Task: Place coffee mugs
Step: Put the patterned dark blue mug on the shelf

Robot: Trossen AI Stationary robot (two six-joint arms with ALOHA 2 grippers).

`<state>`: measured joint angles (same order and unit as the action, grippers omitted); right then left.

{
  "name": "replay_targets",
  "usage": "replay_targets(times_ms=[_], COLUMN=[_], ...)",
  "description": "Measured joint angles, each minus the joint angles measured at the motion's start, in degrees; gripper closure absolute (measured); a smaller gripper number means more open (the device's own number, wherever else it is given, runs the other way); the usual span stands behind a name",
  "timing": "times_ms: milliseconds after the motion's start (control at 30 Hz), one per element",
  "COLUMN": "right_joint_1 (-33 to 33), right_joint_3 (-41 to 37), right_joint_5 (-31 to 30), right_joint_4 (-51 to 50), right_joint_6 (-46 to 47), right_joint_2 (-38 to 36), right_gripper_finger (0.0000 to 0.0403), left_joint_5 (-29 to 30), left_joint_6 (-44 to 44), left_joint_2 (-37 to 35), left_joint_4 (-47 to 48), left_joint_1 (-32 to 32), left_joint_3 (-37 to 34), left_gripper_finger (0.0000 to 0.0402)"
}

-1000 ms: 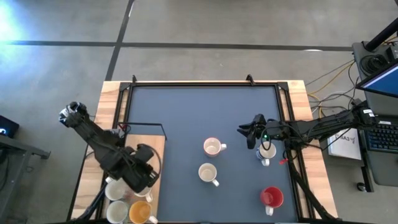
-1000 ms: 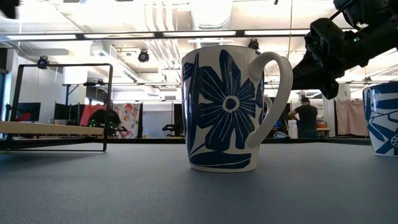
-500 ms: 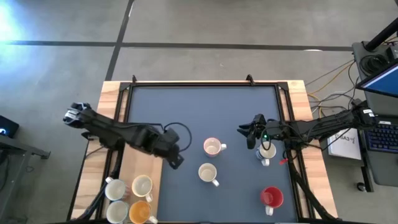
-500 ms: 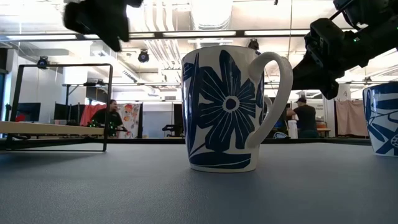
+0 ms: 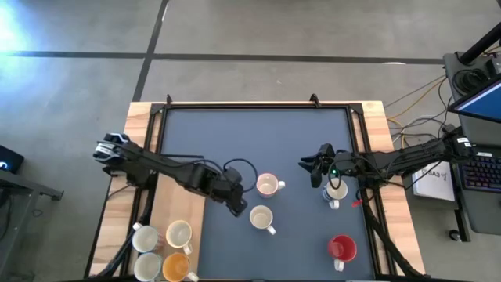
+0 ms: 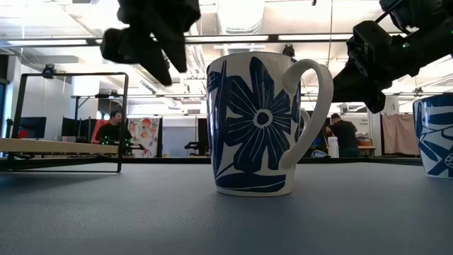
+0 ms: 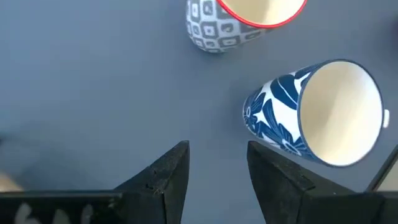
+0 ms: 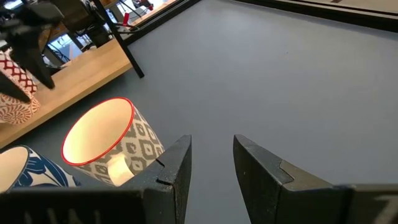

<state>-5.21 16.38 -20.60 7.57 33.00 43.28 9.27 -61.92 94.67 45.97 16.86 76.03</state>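
Next, I move my left gripper to the white mug with blue flowers and close it on the mug's rim (image 5: 251,216) (image 7: 300,127) opposite its handle.
Several coffee mugs stand upright on the dark table top (image 5: 235,133). These are a blue-flowered white mug (image 5: 261,218) (image 6: 265,124) (image 7: 317,115), a red-rimmed grey-patterned mug (image 5: 268,185) (image 7: 242,22) (image 8: 109,146), a blue-patterned mug (image 5: 335,190) under my right arm, and a red mug (image 5: 341,247). My left gripper (image 5: 235,202) (image 7: 217,162) hovers open just left of the blue-flowered mug, touching nothing. My right gripper (image 5: 313,168) (image 8: 211,155) waits open, right of the red-rimmed mug.
More mugs (image 5: 179,233) (image 5: 176,266) (image 5: 145,237) stand on the wooden board (image 5: 176,196) at the near left, beside a black frame (image 5: 184,157). The far half of the table top is bare. People show in the room behind the table in the low view.
My left gripper has swung from above the mugs on the wooden board toward the middle of the table and sunk a little. It now stands beside the blue-flowered mug. The mugs on the table top have stayed put.
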Motion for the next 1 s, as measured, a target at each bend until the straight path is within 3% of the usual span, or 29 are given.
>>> replay_targets(times_ms=[433,1000], right_joint_1=[0.00,0.00], right_joint_3=[0.00,0.00], right_joint_5=[-0.01,0.00], right_joint_4=[0.00,0.00], right_joint_6=[0.02,0.00], right_joint_2=[-0.01,-0.02], right_gripper_finger=[0.0296,0.0296], left_joint_5=[-4.24,-4.75], left_joint_6=[1.35,2.89], left_joint_2=[6.31,6.54], left_joint_4=[-12.33,-18.56], left_joint_1=[0.71,2.95], left_joint_3=[0.09,0.40], left_gripper_finger=[0.0248,0.0248])
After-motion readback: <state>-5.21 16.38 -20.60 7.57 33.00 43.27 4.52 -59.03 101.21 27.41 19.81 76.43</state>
